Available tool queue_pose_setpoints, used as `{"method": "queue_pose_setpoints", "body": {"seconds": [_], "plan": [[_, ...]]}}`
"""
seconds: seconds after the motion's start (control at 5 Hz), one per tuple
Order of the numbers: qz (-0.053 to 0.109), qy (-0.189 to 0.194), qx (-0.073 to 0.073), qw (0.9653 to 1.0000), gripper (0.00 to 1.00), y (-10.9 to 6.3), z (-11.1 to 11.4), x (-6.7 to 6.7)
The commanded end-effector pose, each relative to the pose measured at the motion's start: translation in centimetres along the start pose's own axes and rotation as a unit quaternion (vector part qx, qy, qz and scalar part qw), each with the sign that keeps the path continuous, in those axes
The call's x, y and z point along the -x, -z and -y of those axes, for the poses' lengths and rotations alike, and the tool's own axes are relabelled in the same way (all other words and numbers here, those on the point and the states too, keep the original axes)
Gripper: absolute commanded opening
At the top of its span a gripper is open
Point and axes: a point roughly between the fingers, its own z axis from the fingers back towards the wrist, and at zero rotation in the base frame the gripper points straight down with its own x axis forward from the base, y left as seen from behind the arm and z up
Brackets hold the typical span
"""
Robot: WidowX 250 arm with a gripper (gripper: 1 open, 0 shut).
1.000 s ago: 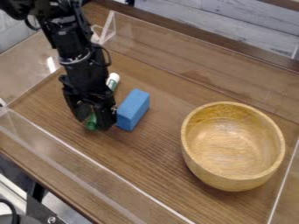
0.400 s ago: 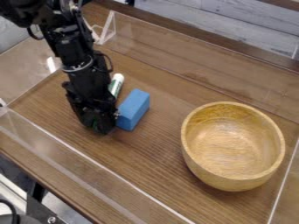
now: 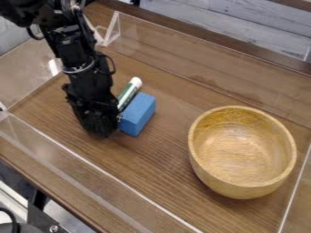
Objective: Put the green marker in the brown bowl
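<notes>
The green marker has my gripper at its lower end, so I will open it, move toward the blue block and grab the marker farther up (image 3: 124,97) before I carry it.
The green marker (image 3: 126,93) shows as a white barrel slanting up to the right, between my gripper and a blue block. Its lower end runs down behind the gripper's dark fingers and is hidden there. My gripper (image 3: 102,126) points straight down at the table's left side, fingertips at the surface, right against the marker. The dark body hides the gap between the jaws, so I cannot see whether they are closed on the marker. The brown bowl (image 3: 243,185) stands upright and empty at the right, well apart from the gripper.
A blue rectangular block (image 3: 140,113) lies just right of the gripper, touching or nearly touching the marker. Low clear plastic walls (image 3: 183,45) ring the wooden tabletop. Bare wood lies between the block and the bowl.
The gripper has dropped a little onto the marker. The marker's free end has swung out to the right and now shows longer above the blue block. Bowl and block have not moved.
</notes>
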Motion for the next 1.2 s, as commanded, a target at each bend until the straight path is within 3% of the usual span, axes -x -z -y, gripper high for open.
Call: {"method": "queue_pose_setpoints", "body": {"seconds": [0.0,0.2,0.4,0.6,0.8,1.0], "plan": [[0.024,0.005,-0.015,0.9996,0.00,-1.40,-0.42,-1.08],[0.023,0.003,-0.015,0.9996,0.00,-1.45,-0.39,-1.12],[0.015,0.001,-0.016,0.9998,1.00,-1.67,-0.26,-1.10],[0.010,0.000,-0.018,0.9998,0.00,-2.02,-0.08,-1.07],[0.007,-0.001,-0.017,0.9998,0.00,-2.11,0.04,-1.07],[0.002,-0.005,-0.017,0.9998,1.00,-2.07,0.12,-0.88]]}}
